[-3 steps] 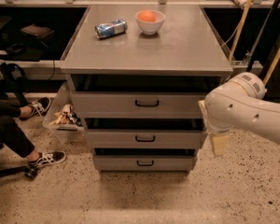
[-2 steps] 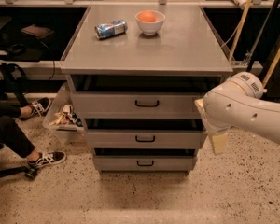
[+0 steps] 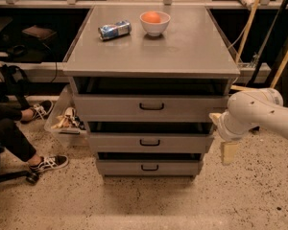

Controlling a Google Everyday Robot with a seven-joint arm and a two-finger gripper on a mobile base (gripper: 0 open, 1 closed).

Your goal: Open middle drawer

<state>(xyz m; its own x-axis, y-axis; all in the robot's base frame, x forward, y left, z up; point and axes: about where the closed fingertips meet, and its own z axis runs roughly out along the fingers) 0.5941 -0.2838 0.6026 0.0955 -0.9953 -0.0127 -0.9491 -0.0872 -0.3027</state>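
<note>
I will close my gripper on the top edge [image 3: 196, 136] of the middle drawer, at the end nearest my arm, well away from the drawer's black handle.
The middle drawer [image 3: 110, 143] is the second of three grey fronts in the grey cabinet, with a small black bar handle [image 3: 150, 142]. Its front sits about in line with the drawers above and below, with a dark gap over it. My white arm [image 3: 259, 111] comes in from the right. My gripper [image 3: 226, 147] hangs at the cabinet's right side, level with the middle drawer's right end and well right of the handle. It holds nothing that I can see.
On the cabinet top [image 3: 182, 51] lie a crushed blue can [image 3: 114, 29] and a white bowl [image 3: 155, 23] holding an orange fruit. A seated person's legs and sneakers [image 3: 48, 163] are at the left, beside a bin of items [image 3: 67, 119]. Wooden poles [image 3: 247, 25] lean at the right.
My arm edged left toward the cabinet, then came back a little right and down. The drawers, can and bowl have not moved.
</note>
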